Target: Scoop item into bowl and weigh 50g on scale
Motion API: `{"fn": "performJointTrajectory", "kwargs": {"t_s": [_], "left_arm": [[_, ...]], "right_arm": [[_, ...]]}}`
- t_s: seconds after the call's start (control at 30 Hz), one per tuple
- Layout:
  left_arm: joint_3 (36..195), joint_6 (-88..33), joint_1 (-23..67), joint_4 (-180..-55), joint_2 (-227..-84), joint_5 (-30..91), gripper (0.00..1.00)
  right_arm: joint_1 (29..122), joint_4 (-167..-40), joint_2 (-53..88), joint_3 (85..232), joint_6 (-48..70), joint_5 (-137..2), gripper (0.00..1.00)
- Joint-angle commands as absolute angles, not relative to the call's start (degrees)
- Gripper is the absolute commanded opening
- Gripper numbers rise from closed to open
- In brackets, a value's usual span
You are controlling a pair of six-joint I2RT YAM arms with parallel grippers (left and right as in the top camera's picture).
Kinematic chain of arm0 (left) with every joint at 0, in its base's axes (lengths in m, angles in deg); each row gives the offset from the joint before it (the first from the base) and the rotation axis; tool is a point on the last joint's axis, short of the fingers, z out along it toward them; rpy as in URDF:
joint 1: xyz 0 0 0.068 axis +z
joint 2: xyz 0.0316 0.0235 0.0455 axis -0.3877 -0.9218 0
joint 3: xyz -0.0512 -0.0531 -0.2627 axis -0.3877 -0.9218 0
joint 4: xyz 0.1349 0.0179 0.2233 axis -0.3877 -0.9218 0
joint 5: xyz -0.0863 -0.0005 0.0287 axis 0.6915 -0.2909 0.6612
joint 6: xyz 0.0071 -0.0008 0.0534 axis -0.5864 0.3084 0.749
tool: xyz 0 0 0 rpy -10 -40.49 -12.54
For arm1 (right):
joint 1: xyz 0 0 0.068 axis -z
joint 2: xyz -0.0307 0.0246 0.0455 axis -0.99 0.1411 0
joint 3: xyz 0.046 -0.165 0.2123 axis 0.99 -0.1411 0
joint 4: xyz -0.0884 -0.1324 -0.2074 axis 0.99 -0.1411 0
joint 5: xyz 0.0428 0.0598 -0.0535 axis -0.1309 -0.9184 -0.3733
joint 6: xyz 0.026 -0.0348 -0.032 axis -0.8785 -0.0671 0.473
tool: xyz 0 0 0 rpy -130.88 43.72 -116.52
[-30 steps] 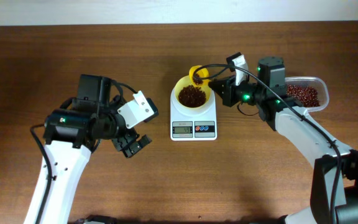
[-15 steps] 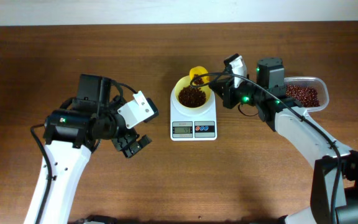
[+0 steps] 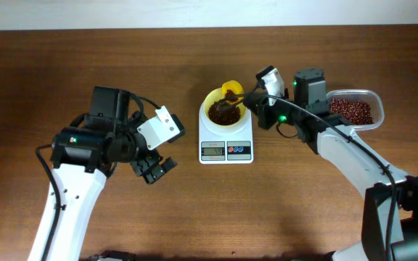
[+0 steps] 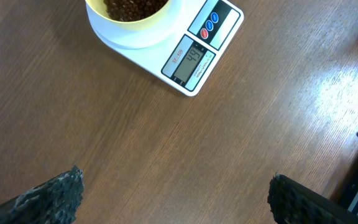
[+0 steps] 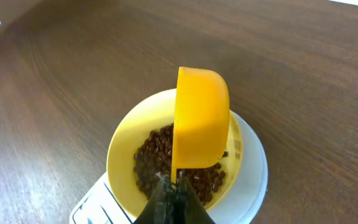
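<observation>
I should set the yellow scoop down with my right gripper on the bare table (image 3: 324, 168) in front of the clear container of beans.
The pale-yellow bowl (image 3: 223, 109) holds red-brown beans (image 3: 223, 112) and stands on the white scale (image 3: 226, 142). In the left wrist view the scale (image 4: 194, 59) has figures on its display and the bowl (image 4: 132, 15) is at the top edge. My right gripper (image 3: 256, 103) is shut on the handle of a small yellow scoop (image 5: 199, 118), held tipped on its side over the bowl (image 5: 120, 155) and the beans (image 5: 157, 158). My left gripper (image 3: 154, 168) is open and empty, above bare table left of the scale.
A clear rectangular container (image 3: 358, 110) of the same beans sits at the right, behind my right arm. Brown wooden table all round.
My right gripper has tipped the scoop further over the bowl, with the scoop still at the bowl's far rim. The left arm has not moved.
</observation>
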State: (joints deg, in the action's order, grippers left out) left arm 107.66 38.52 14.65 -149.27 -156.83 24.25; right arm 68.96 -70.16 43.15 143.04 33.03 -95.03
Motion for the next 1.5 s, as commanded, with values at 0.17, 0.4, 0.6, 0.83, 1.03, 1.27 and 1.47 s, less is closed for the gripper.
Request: {"fn": "performJointTrajectory", "kwargs": {"t_s": [0.17,0.4,0.6,0.83,1.03,1.27,1.47], "left_arm": [[108.7,39.5,14.7,-149.2,-156.2,24.5,0.99],[108.7,39.5,14.7,-149.2,-156.2,24.5,0.99],[108.7,39.5,14.7,-149.2,-156.2,24.5,0.99],[108.7,39.5,14.7,-149.2,-156.2,24.5,0.99],[108.7,39.5,14.7,-149.2,-156.2,24.5,0.99],[108.7,39.5,14.7,-149.2,-156.2,24.5,0.99],[108.7,39.5,14.7,-149.2,-156.2,24.5,0.99]], "right_arm": [[68.1,-69.5,40.5,143.5,33.3,-96.3,0.04],[68.1,-71.0,40.7,143.5,30.4,-100.1,0.04],[68.1,-70.9,40.7,143.5,17.6,-100.1,0.04],[68.1,-70.6,40.7,143.5,17.5,-100.1,0.04],[68.2,-64.8,40.7,143.5,1.5,-101.3,0.04],[75.8,-59.4,39.9,143.5,-2.9,-109.4,0.04],[86.9,-60.5,39.9,143.5,-2.5,-109.6,0.04]]}}
